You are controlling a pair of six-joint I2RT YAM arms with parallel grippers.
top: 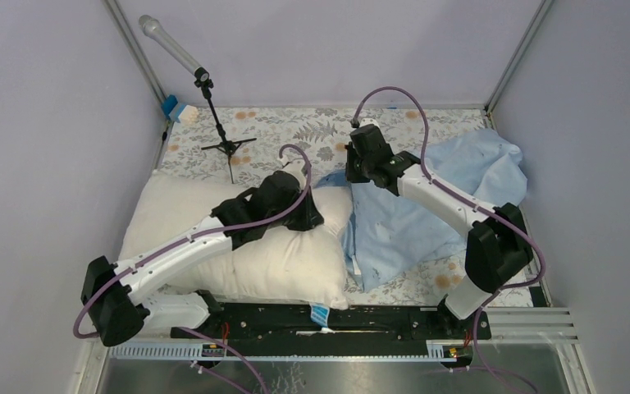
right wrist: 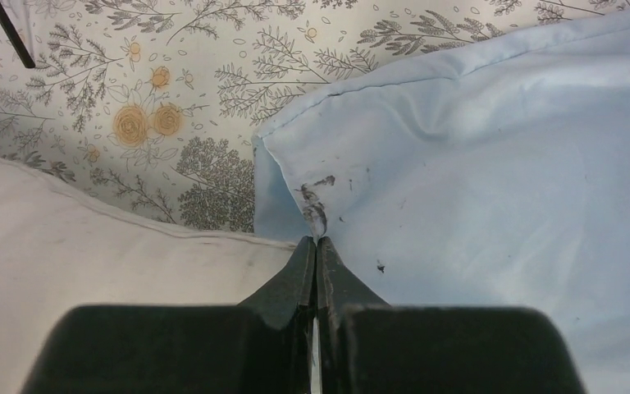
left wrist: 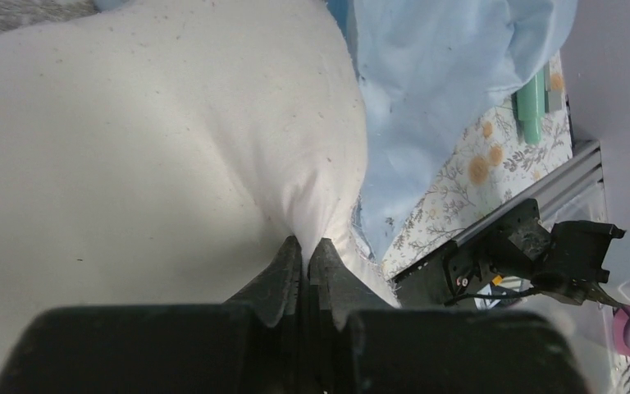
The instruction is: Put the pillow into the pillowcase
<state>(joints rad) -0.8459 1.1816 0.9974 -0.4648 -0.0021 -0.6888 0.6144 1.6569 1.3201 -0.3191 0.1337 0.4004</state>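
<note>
The pillow's end, now touching the light-blue pillowcase, will be let go by my left gripper on the light-blue pillowcase, just over its edge (top: 366, 237) (left wrist: 385, 182) along the pillow.
The cream pillow (top: 205, 226) lies on the left half of the table, its right end touching the light-blue pillowcase (top: 451, 185), which is crumpled on the right. My left gripper (top: 312, 215) is at the pillow's right end. In the left wrist view it (left wrist: 306, 242) is shut, pinching a fold of the pillow (left wrist: 131, 148), with the pillowcase (left wrist: 435, 82) just beyond. My right gripper (top: 353, 170) is at the pillowcase's left edge. The right wrist view shows it (right wrist: 317, 240) shut on a smudged crease of the pillowcase (right wrist: 476, 180), close to its corner, next to the pillow (right wrist: 90, 254).
A microphone on a small black tripod (top: 228, 148) stands at the back left on the floral tablecloth (top: 295, 127). A blue-and-white object (top: 179, 109) sits in the back left corner. A black rail (top: 336, 316) runs along the near edge. A green object (left wrist: 530, 107) lies beside the pillowcase.
</note>
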